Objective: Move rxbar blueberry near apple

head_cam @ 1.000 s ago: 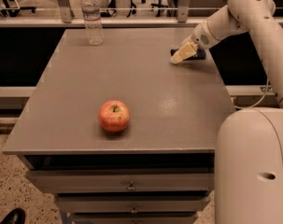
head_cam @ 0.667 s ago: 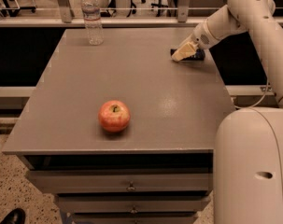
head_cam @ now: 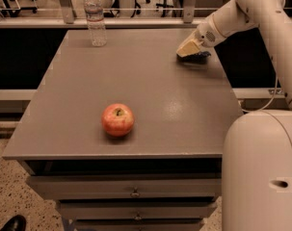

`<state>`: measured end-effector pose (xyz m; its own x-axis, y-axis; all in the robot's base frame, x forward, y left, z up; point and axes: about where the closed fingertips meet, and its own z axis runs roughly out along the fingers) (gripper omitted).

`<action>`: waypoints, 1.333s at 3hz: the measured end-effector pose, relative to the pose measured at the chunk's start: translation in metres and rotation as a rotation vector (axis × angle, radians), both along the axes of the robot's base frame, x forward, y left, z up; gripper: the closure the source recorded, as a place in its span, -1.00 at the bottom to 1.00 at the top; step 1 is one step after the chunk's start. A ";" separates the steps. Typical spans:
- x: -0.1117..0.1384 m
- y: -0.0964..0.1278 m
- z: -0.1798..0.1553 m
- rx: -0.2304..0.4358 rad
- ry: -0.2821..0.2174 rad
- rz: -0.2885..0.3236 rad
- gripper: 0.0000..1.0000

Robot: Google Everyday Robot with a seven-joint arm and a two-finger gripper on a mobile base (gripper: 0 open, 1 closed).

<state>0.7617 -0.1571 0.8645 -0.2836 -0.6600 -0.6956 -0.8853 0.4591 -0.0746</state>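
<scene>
My gripper will release the rxbar blueberry on the grey table [head_cam: 157,109] next to the apple, toward my white base.
The apple [head_cam: 117,120] is round and red-orange with a yellowish patch at its stem. It sits on the grey table [head_cam: 150,95] near the front, left of the middle. The rxbar blueberry [head_cam: 199,57] is a small dark navy wrapper held tilted in my gripper near the table's far right edge. My gripper [head_cam: 188,50] reaches in from the right and has gripped the bar and is lifting it, covering part of it. The bar is far from the apple.
A clear plastic water bottle [head_cam: 95,17] stands upright at the table's far left corner. My white arm [head_cam: 261,172] fills the lower right beside the table. Drawers [head_cam: 133,192] sit under the tabletop. A rail and chair legs stand behind the table.
</scene>
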 end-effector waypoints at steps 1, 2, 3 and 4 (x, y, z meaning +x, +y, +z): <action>-0.025 0.035 0.028 0.027 -0.016 0.121 1.00; -0.069 0.067 0.060 0.062 -0.046 0.263 1.00; -0.117 0.080 0.077 0.091 -0.056 0.336 1.00; -0.162 0.081 0.075 0.104 -0.022 0.346 1.00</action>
